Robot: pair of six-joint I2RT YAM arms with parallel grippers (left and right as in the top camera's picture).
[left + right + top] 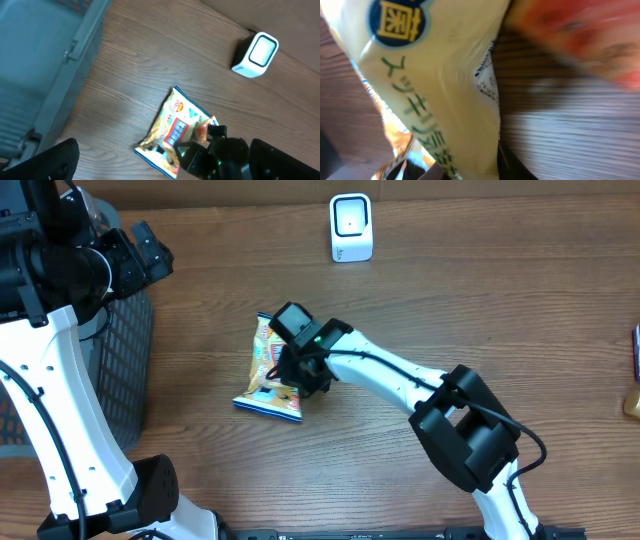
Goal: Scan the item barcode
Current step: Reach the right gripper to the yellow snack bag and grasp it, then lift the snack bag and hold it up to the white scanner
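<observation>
Next, my right gripper opens and grips deeper over the bag's body (268,360) before lifting it to the scanner, as its fingertips hold just a narrow fold of the snack bag.
A yellow and orange snack bag (268,370) with a blue bottom edge lies flat on the wooden table, left of centre. My right gripper (300,375) is down on its right side and shut on it. In the right wrist view the bag (445,75) fills about the left half of the frame, pinched between dark fingers (520,167) at the bottom. The white barcode scanner (351,227) stands upright at the back of the table. My left gripper (140,255) hovers open over the left side. From the left wrist I see the bag (172,127) and the scanner (256,54).
A dark mesh basket (125,370) stands at the table's left edge, under the left arm. Parts of other packaged items (634,380) show at the far right edge. The right arm stretches from the front right toward the bag.
</observation>
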